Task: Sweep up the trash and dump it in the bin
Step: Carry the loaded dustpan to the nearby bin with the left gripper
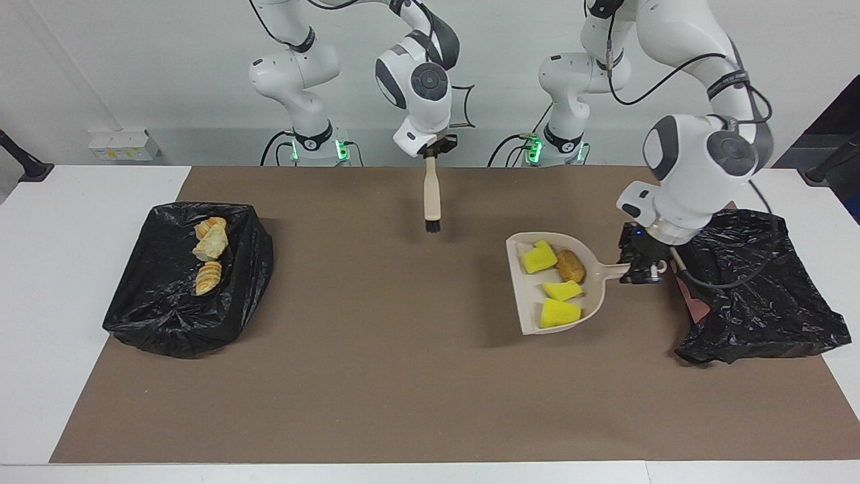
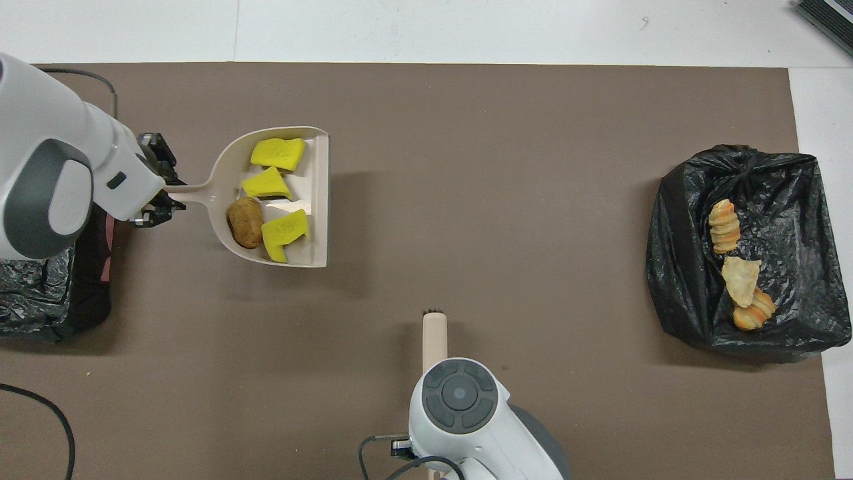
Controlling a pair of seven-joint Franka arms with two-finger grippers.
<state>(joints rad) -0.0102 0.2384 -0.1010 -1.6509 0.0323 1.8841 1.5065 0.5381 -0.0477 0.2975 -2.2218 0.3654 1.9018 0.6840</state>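
Observation:
The robot's right gripper will release the wooden brush on the brown mat's near side, midway (image 2: 415, 401) between the black-bagged bins.
My left gripper (image 1: 643, 265) (image 2: 156, 203) is shut on the handle of the beige dustpan (image 1: 521, 296) (image 2: 316, 200), which it holds level, well above the mat. In the pan lie three yellow sponge wedges (image 1: 559, 313) (image 2: 278, 153) and a brown potato (image 1: 571, 266) (image 2: 245, 222). My right gripper (image 1: 433, 149) is shut on a wooden brush (image 1: 431, 195) (image 2: 434, 333) that hangs bristles down over the mat's middle near the robots. Three tan crusty chunks (image 1: 210, 242) (image 2: 740, 280) lie in the black-bagged bin (image 1: 168, 302) (image 2: 786, 200) at the right arm's end.
A second black-bagged bin (image 1: 759, 302) (image 2: 40, 300) stands at the left arm's end, partly under my left arm and beside the dustpan's handle. A brown mat (image 1: 376, 376) (image 2: 500, 167) covers the white table.

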